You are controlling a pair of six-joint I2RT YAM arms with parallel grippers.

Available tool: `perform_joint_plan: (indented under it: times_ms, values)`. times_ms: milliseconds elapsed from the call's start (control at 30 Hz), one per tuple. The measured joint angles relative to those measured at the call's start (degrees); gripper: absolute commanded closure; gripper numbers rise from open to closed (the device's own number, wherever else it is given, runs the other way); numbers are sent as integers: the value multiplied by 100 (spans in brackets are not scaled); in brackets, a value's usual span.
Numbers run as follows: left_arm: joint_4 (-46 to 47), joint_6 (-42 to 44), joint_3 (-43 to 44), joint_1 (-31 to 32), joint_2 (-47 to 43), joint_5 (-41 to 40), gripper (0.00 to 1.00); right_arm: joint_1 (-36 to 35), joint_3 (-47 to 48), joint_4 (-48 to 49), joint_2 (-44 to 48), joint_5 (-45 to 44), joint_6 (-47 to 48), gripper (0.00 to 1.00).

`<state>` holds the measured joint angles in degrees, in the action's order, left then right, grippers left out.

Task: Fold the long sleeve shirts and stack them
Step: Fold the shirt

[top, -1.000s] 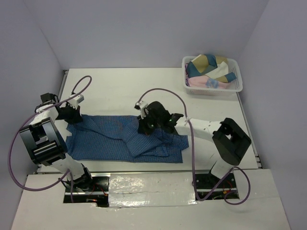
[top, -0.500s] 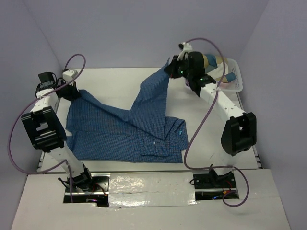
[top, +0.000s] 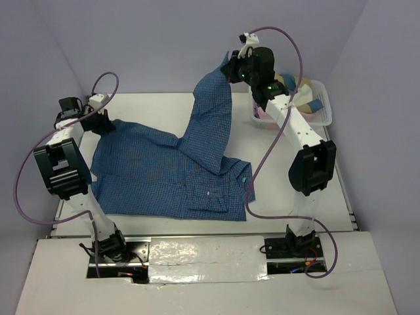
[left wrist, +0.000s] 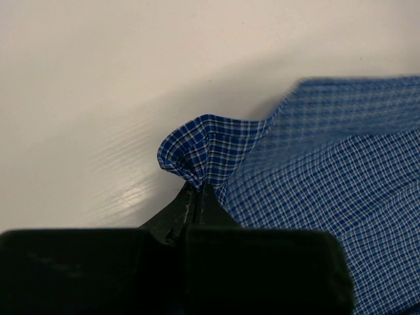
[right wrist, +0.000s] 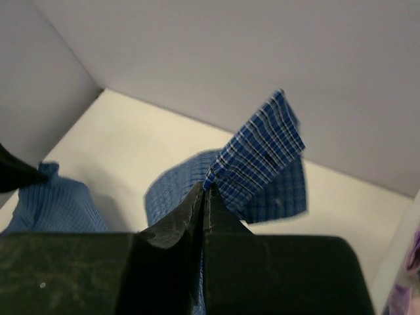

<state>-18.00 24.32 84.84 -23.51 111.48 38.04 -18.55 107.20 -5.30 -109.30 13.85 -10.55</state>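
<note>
Next, I release the shirt's corner with my left gripper on the flat blue shirt body, just inside the hem (top: 112, 165). That corner is now held above the table in my left gripper, so it needs to come down first.
A blue fine-checked long sleeve shirt (top: 164, 174) lies spread on the white table. My right gripper (top: 230, 67) is shut on the end of one sleeve (right wrist: 262, 154) and holds it high above the table's back edge, so the sleeve hangs stretched down to the shirt body. My left gripper (top: 105, 123) is shut on a bunched corner of the same shirt (left wrist: 203, 147) at the far left, held above the table. More folded garments (top: 285, 92) lie in a basket at the back right.
A white basket (top: 325, 117) with coloured cloth stands at the back right, just beside my raised right arm. The back wall is close behind the right gripper. Bare table (top: 295, 184) shows right of the shirt.
My right gripper has gone from low on the shirt's middle up and back, lifting the sleeve high. My left gripper has drawn its corner further back.
</note>
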Motion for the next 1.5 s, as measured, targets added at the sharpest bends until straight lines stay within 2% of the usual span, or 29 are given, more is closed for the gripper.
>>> perform_joint_plan:
  times_ms: [200, 367, 533, 667, 800, 900, 1000, 1133, 1167, 1300, 1333, 1400, 1467, 1500]
  values:
    - [4, 229, -247, 31, 0, 59, 100, -4, 1182, -61, -466, 118, 361, 100]
    - [11, 278, -258, 33, 17, 96, 100, -33, 2603, -46, -1123, 203, 542, 100]
    - [52, 323, -304, 33, 31, 109, 100, -61, 2452, 184, -1167, 511, 723, 100]
    - [22, 474, -376, 33, 31, 114, 100, -195, 2402, -50, -1303, 629, 1091, 100]
    - [28, 787, -601, 2, 2, 203, 97, -452, 946, 9, -728, 702, 1526, 100]
    - [-59, 1220, -1005, -103, -160, 354, 91, -680, -852, 195, 162, 780, 1733, 100]
    - [-236, 1847, -1440, -267, -492, 503, 86, -931, -2374, 376, 1169, 852, 1849, 100]
    - [-461, 2964, -2107, -455, -1161, 592, 77, -1322, -3539, 654, 2358, 789, 1961, 100]
    - [-507, 3250, -2260, -487, -1318, 579, 74, -1419, -3713, 774, 2568, 774, 1963, 100]
    - [-872, 4472, -2732, -557, -1722, 490, 42, -1735, -4393, 1169, 3180, 754, 1921, 100]
    - [-994, 4690, -2780, -566, -1746, 442, 39, -1762, -4575, 1248, 3272, 741, 1895, 100]
    - [-1283, 5099, -2793, -581, -1751, 348, 24, -1762, -4839, 1314, 3351, 702, 1836, 100]
    - [-1648, 5403, -2712, -605, -1751, 267, 17, -1755, -5112, 1370, 3388, 658, 1749, 100]
    - [-1832, 5552, -2636, -610, -1751, 245, 17, -1744, -5230, 1397, 3394, 645, 1714, 100]
